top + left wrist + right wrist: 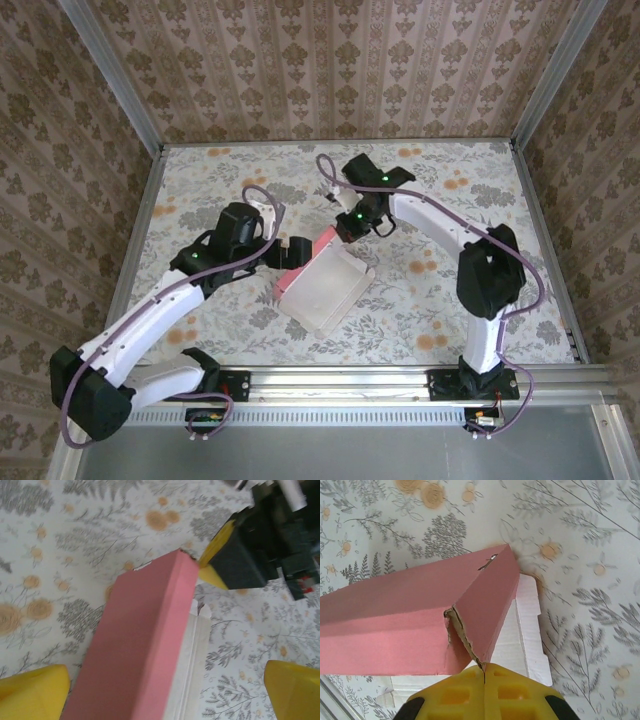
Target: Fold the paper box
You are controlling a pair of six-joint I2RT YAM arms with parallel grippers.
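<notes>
The robot's right gripper needs to let go of the pink end flap, now at the box's far corner, against the far end of the box's raised pink side (319, 246) (445, 622).
The paper box (322, 288) lies in the middle of the table, its off-white inner face up and a pink wall (300, 265) raised along its left side. My left gripper (291, 250) is open and straddles that pink wall (145, 650). Its yellow fingertips (31, 695) stand far out on either side and do not touch it. My right gripper (345, 226) is at the box's far corner, shut on the edge of a pink end flap (487, 605). The flap's torn edge runs into the seam between the shut fingers (450, 695). The off-white panel (527, 625) shows below.
A floral cloth (200, 180) covers the table. Patterned walls (330, 70) close it in at the back and both sides. A metal rail (340, 378) with both arm bases runs along the near edge. Bare cloth lies on all sides of the box.
</notes>
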